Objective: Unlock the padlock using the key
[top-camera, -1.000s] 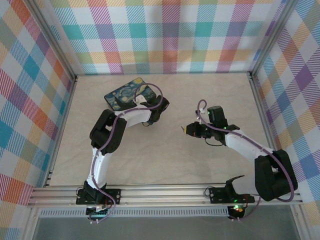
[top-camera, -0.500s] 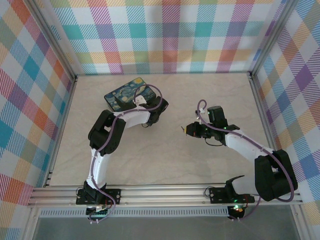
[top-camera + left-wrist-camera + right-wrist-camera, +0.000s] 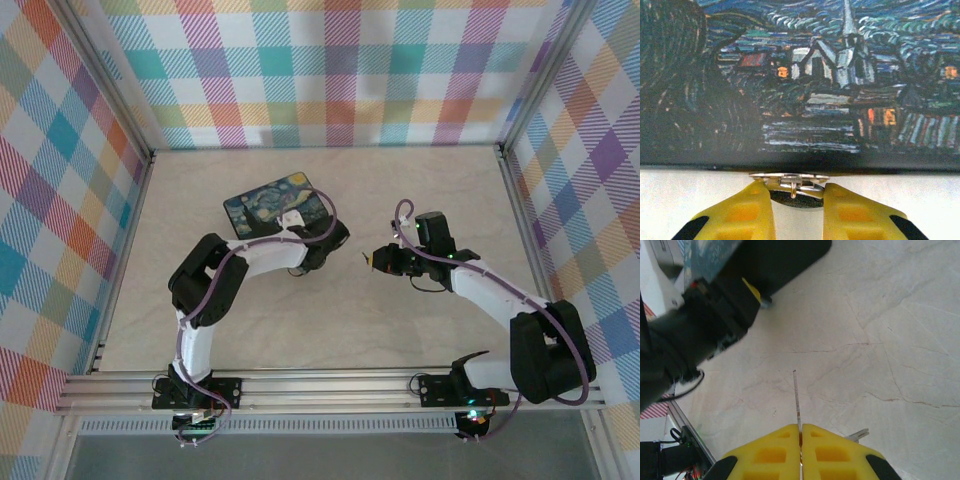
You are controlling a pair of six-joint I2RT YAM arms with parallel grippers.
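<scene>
My left gripper should open, take the padlock's body point(image 3: 796, 201) deeper and then tilt it toward the key, because the padlock's shackle is slanting between its fingers.
The padlock point(image 3: 790, 181) is a small metal piece with a thin ring, hanging at the front edge of the black box with the night-sky lid point(image 3: 800, 75). My left gripper point(image 3: 792, 189) has its yellow fingers pressed against both sides of the padlock. From above, the left gripper point(image 3: 336, 240) sits at the box's point(image 3: 272, 202) near right corner. My right gripper point(image 3: 801, 428) is shut on the key point(image 3: 796, 400), whose thin blade sticks out edge-on above the table. In the top view the right gripper point(image 3: 373, 260) hovers a short way right of the left one.
A second small metal tab point(image 3: 860, 434) peeks out beside the right fingers. The left arm's dark wrist point(image 3: 695, 325) and the box point(image 3: 790, 260) lie ahead of the key. Aluminium rails and plaid walls point(image 3: 330, 60) enclose the marble-pattern tabletop point(image 3: 330, 330).
The box and the left gripper have shifted right and turned a little. The left fingers have closed in slightly. The right arm has held still with the key.
</scene>
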